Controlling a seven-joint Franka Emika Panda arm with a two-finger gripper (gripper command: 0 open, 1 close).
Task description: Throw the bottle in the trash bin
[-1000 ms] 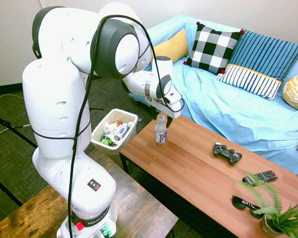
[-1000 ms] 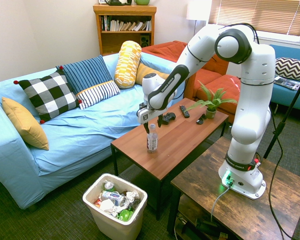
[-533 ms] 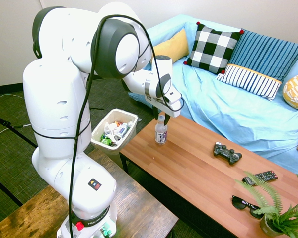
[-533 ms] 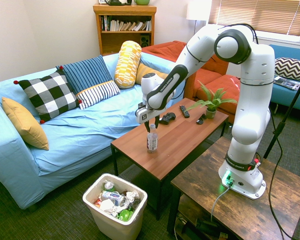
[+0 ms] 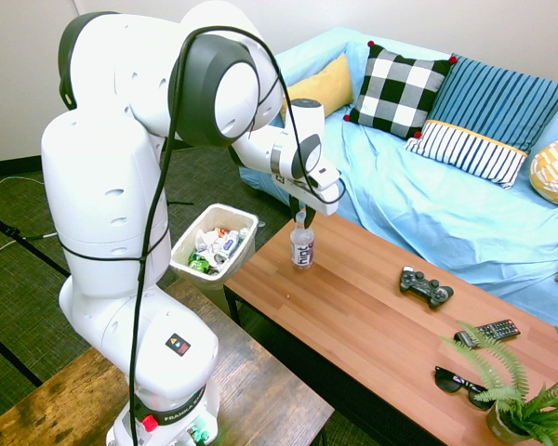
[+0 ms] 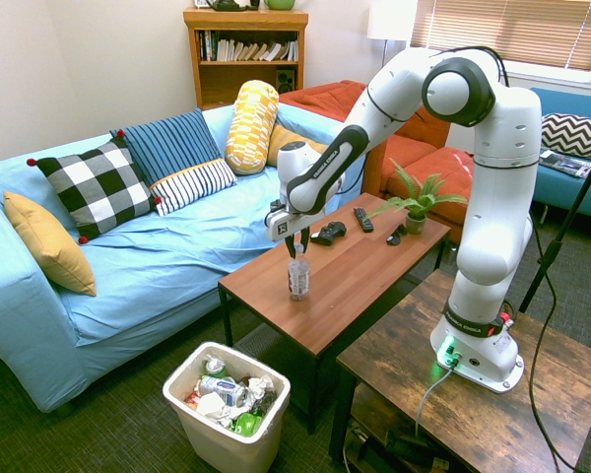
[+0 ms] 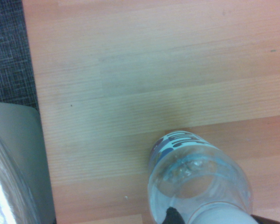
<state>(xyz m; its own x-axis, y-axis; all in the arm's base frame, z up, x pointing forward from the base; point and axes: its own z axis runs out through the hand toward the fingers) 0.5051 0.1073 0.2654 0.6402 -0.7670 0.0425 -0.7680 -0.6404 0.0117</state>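
The robot's gripper needs to release the bottle above the crumpled rubbish inside the white trash bin (image 6: 210, 388).
The bottle (image 5: 301, 248) is clear with a white cap and a white label with purple print. It stands upright near the left end of the wooden coffee table (image 5: 372, 325). My gripper (image 5: 300, 219) comes down from above and is shut on the bottle's neck. From the other side, the gripper (image 6: 296, 246) again pinches the top of the bottle (image 6: 297, 278). I cannot tell whether the bottle's base still touches the table. The wrist view shows the bottle (image 7: 196, 182) from above. The trash bin (image 5: 182, 251), white and holding crumpled rubbish, sits on the floor beside the table's end (image 6: 274, 396).
A game controller (image 5: 425, 285), a remote (image 5: 486, 331), sunglasses (image 5: 460, 383) and a potted fern (image 5: 530, 400) lie further along the table. A blue sofa (image 5: 446, 204) with cushions runs behind it. A dark wooden table (image 6: 473, 394) bears the arm.
The fingers, open around the bottle's cap a second ago, have closed on its neck. The wrist has risen slightly.
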